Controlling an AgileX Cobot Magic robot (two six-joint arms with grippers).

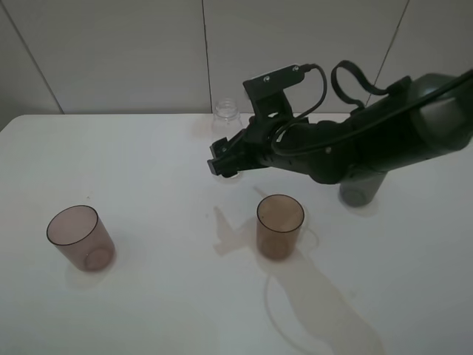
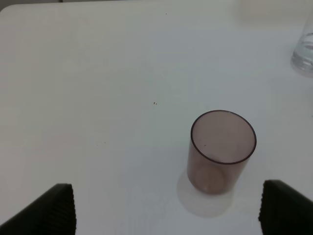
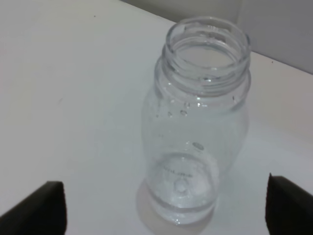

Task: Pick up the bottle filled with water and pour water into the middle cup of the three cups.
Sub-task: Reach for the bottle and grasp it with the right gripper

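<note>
My right gripper is to close around the middle of the bottle's body [image 1: 228, 145] [image 3: 192, 142], well below the threaded neck, with one finger on each side of it.
The clear uncapped bottle [image 1: 226, 116] stands upright at the back of the white table [image 1: 148, 170]. My right gripper [image 1: 224, 164] is open just in front of it. In the right wrist view the bottle [image 3: 198, 122] stands centred ahead of the gripper [image 3: 164, 211], and the fingertips [image 3: 39, 208] do not touch it. The amber-brown middle cup [image 1: 280, 225] stands upright near the table's middle. The pinkish-mauve cup [image 1: 80, 237] stands at the left. The smoky grey cup [image 1: 360, 191] is partly hidden behind my right arm. My left gripper [image 2: 168, 210] is open, a little short of the mauve cup [image 2: 222, 152].
A tiled wall [image 1: 111, 52] runs behind the table. My right arm [image 1: 369, 140] stretches from the right across the back of the table, above the grey cup. The bottle's base shows at the edge of the left wrist view [image 2: 305, 51].
</note>
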